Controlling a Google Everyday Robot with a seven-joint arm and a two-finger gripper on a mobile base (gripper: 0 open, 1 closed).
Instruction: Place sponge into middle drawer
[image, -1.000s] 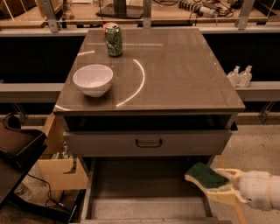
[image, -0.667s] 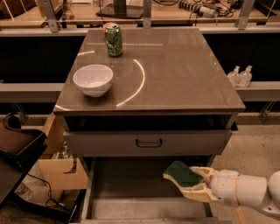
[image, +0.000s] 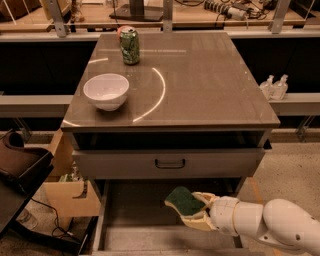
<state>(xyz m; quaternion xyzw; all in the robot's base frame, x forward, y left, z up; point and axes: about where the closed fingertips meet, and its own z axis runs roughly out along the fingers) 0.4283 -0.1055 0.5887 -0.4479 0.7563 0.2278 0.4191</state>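
Next, my gripper puts the sponge, which hangs over the middle drawer now, down on the middle drawer's bottom (image: 137, 220), near the drawer's side by the cardboard box.
The sponge (image: 183, 200), green scrub side up with yellow foam under it, is held in my gripper (image: 192, 210). The gripper's cream fingers are shut on it, and the white arm reaches in from the lower right. The sponge hangs above the middle drawer (image: 135, 207), a wide shallow grey tray pulled out below the closed grey drawer front with the black handle (image: 169, 163). The sponge is over the middle of the tray floor, not touching it.
A white bowl (image: 106, 91) and a green soda can (image: 130, 45) stand on the cabinet top (image: 200, 80). A cardboard box (image: 70, 192) and a dark chair (image: 20, 165) are at the left. Two small bottles (image: 274, 86) sit on a ledge at the right.
My gripper has carried the sponge leftward from the drawer's right edge toward the middle of the open tray.
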